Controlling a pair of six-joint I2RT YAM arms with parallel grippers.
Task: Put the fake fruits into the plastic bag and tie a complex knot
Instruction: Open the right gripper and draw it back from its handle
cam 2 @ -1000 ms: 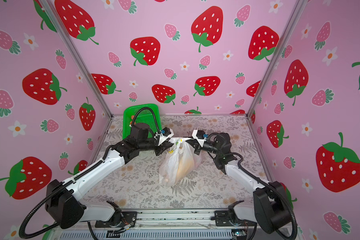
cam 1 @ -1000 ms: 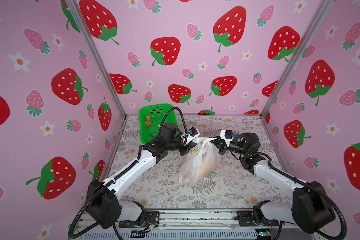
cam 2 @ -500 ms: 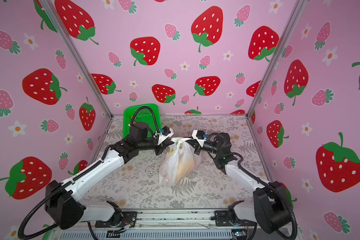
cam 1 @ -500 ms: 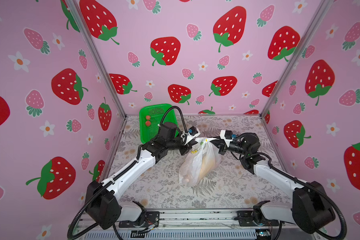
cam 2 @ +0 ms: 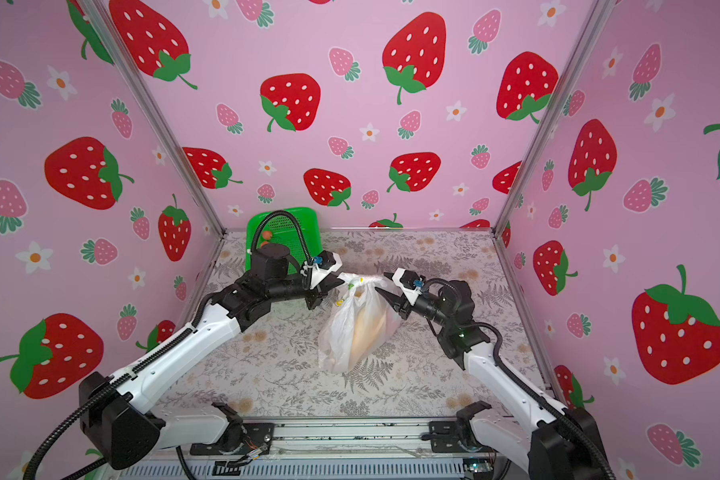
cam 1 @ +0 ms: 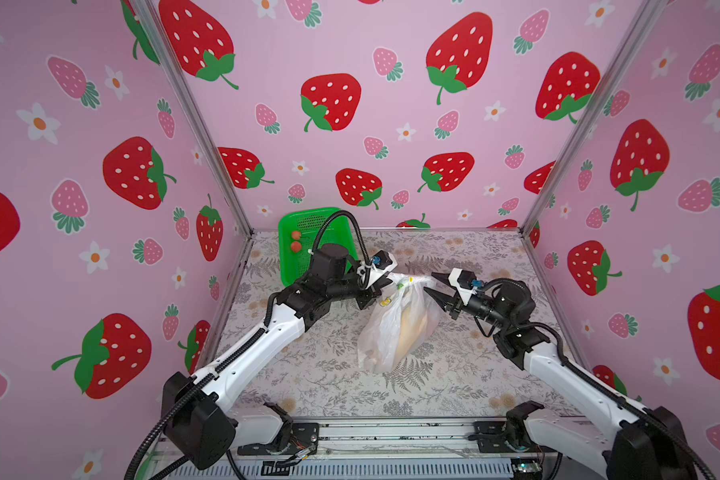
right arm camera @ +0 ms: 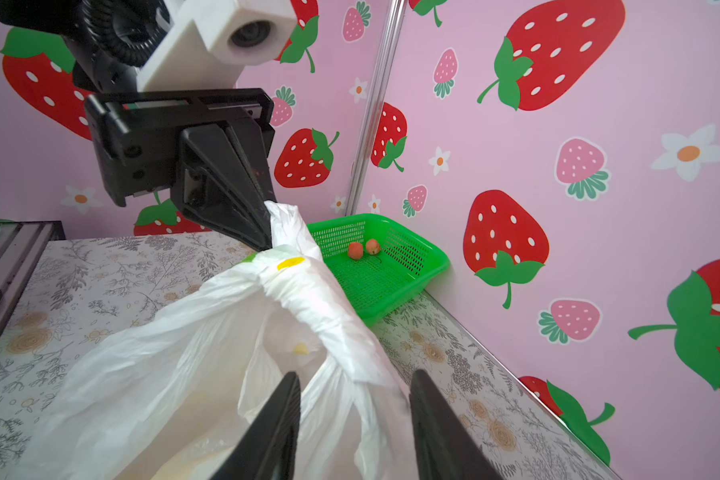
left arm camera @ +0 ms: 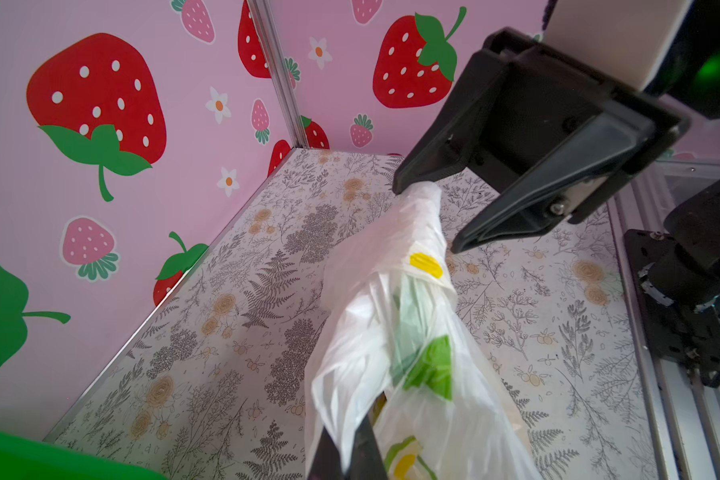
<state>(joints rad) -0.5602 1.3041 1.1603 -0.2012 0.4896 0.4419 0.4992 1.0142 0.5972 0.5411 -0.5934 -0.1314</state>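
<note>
The handle strip [cam 1: 429,281] lies loose in my open right fingers; I need to close them on it before both grippers pull the bag's knot tight.
The plastic bag [cam 1: 385,336] [cam 2: 350,332] hangs upright over the middle of the table, and a yellowish fruit shape shows through it. Its handles are wound together into a loose knot [right arm camera: 308,291] [left arm camera: 427,266] at the top. My left gripper [cam 1: 386,283] [cam 2: 341,282] [left arm camera: 347,453] [right arm camera: 262,241] is shut on a bunched handle end at the bag's top left. My right gripper [cam 1: 430,283] [cam 2: 381,282] [right arm camera: 354,399] [left arm camera: 425,216] is open just right of the knot, with a strip of handle lying loose between its jaws. Two small red fruits [right arm camera: 355,250] [cam 1: 295,241] lie in the basket.
The green perforated basket [cam 1: 285,232] [cam 2: 252,232] [right arm camera: 433,266] stands at the back left corner, against the pink walls. Both arms reach in from the front rail and meet above the fern-patterned tabletop [cam 1: 308,374].
My right gripper has opened and let go of the bag handle. My left gripper has closed on the other handle end. The bag has stayed where it was.
</note>
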